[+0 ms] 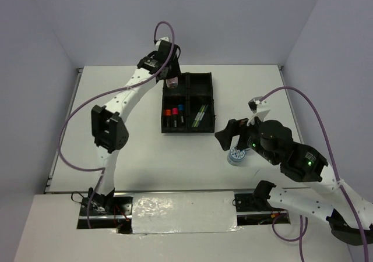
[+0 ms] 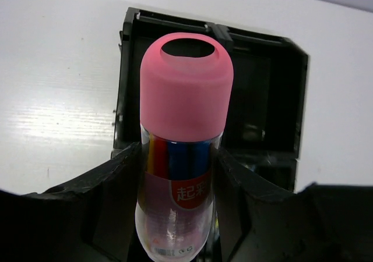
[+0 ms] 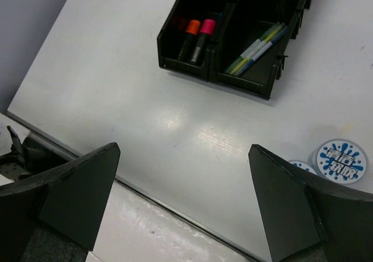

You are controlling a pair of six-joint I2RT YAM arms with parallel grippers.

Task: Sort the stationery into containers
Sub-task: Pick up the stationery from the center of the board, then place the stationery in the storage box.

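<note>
The robot's left gripper should release the pink tube in the black tray's far compartment (image 1: 176,85) (image 2: 172,87), behind the capped highlighters.
My left gripper (image 1: 170,78) is shut on the pink tube (image 2: 182,145), a clear tube of coloured pens with a pink cap, held above the far-left compartment of the black tray (image 1: 208,102). The tray (image 2: 291,99) lies below the tube. Highlighters (image 1: 174,114) with orange, pink and blue caps lie in the near-left compartment; they show in the right wrist view (image 3: 197,36) too. Thin pens (image 1: 200,116) lie in the near-right compartment and show in the right wrist view (image 3: 259,46). My right gripper (image 1: 226,138) is open and empty, near two blue-white rolls (image 1: 236,156), which also show in the right wrist view (image 3: 341,160).
White walls close in the table on the left, back and right. A foil-covered strip (image 1: 183,212) runs along the near edge between the arm bases. The tray (image 3: 175,46) sits at the table's far middle.
</note>
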